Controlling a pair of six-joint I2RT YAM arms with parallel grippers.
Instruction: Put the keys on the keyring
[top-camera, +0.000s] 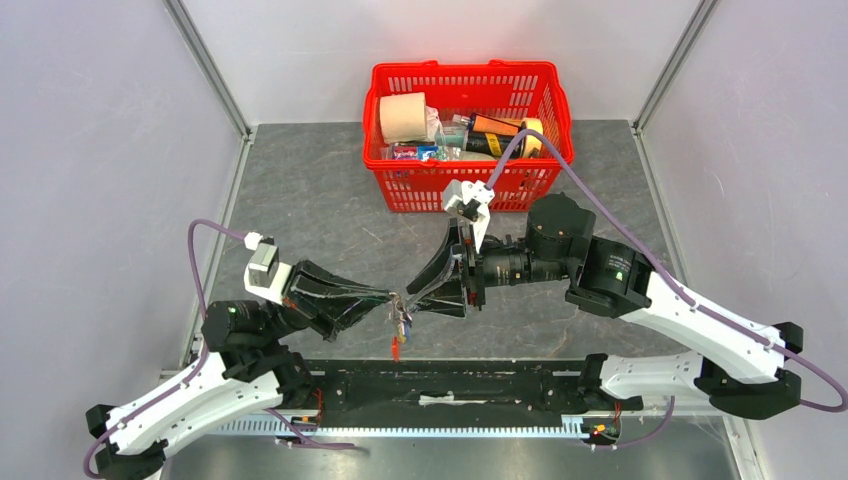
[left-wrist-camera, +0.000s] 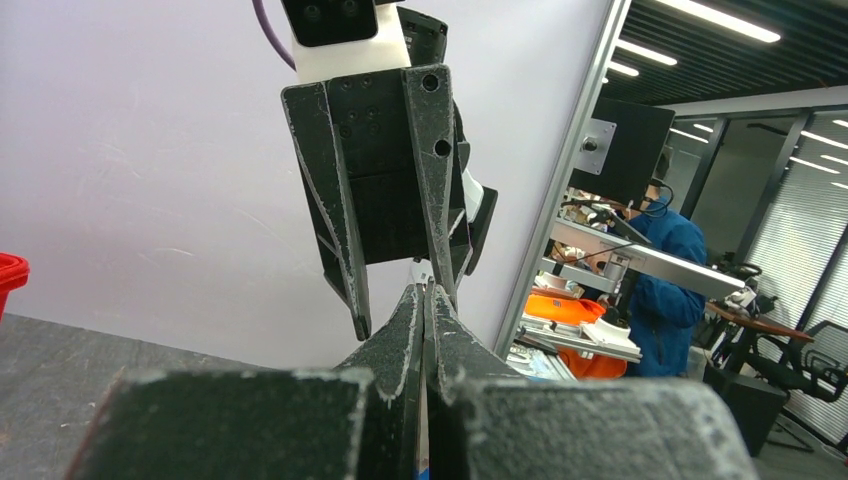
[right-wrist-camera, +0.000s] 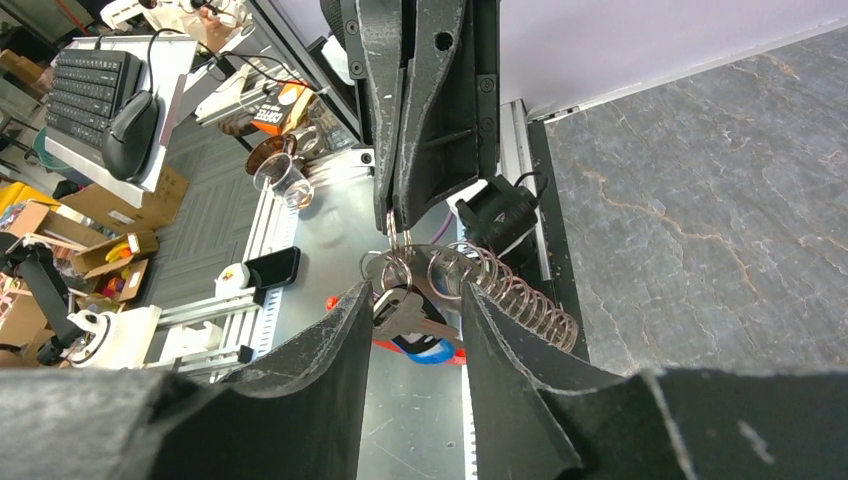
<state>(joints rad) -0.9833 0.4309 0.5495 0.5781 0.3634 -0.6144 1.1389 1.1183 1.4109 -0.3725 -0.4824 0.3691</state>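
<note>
The open fingers of my right gripper are on both sides of the silver key below the ring, so that gripper should move up and take the ring (right-wrist-camera: 397, 262) close to the fingers of my left gripper.
The keyring (right-wrist-camera: 520, 296), with its silvery coiled cord, small rings and red strap, hangs in the air over the table's near edge. My left gripper (top-camera: 390, 298) is shut on one of its rings (right-wrist-camera: 392, 228); in the left wrist view its fingertips (left-wrist-camera: 412, 320) are pressed together. The keys dangle from the rings: a silver key (right-wrist-camera: 408, 312) and a blue tag (right-wrist-camera: 437, 352) under it. My right gripper (right-wrist-camera: 412, 300) faces the left one tip to tip, jaws apart, with the silver key lying across the gap. Whether its fingers (left-wrist-camera: 340, 240) touch the key is not visible. The bundle (top-camera: 400, 325) hangs below both tips.
A red basket (top-camera: 465, 68) holding a paper roll, tape and packets stands at the back of the grey table. The black rail (top-camera: 450, 385) with the arm bases runs along the near edge, right under the hanging bundle.
</note>
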